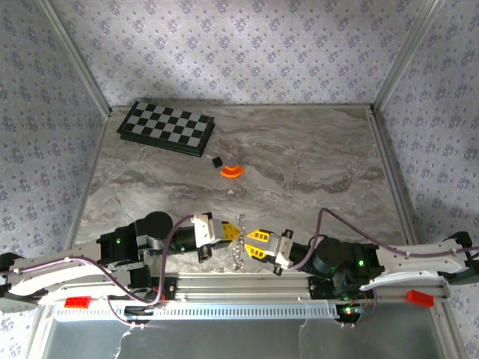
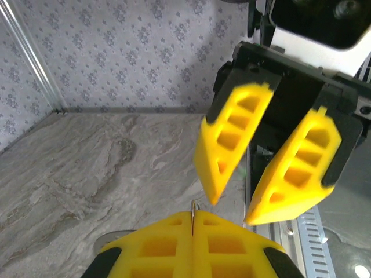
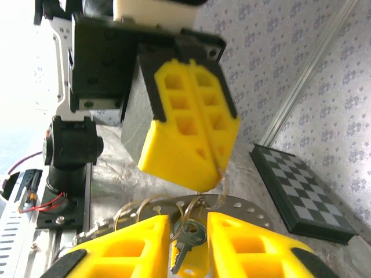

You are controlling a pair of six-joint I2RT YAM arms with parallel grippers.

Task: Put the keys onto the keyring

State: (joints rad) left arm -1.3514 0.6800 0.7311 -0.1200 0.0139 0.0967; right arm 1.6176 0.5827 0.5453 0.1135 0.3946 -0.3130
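Observation:
I have my right gripper slanted, with the key beyond its open fingertips, below the loop in my left gripper's fingers, so next I straighten my right gripper and take that loop [image 3: 222,193].
The keyring [image 1: 239,251] is a bunch of thin silvery wire loops and a short chain, hanging between my two grippers near the table's front edge. My left gripper [image 1: 233,233] is shut on one wire loop [image 2: 193,207], which sticks up between its closed fingertips [image 2: 193,219]. In the right wrist view a dark metal key [image 3: 190,238] with a round head hangs on a loop [image 3: 186,207], with a small yellow tag [image 3: 194,265] behind it. My right gripper [image 3: 188,225] stands open with nothing between its fingers, and the key hangs beyond the tips. The left gripper [image 3: 215,172] hangs just above.
A black-and-grey checkered board [image 1: 166,127] lies at the back left. A small black cube [image 1: 217,161] and an orange cone-like disc [image 1: 231,172] sit mid-table. A silvery plate with holes [image 3: 246,204] is behind the key. The aluminium rail [image 1: 247,288] runs just in front of the grippers.

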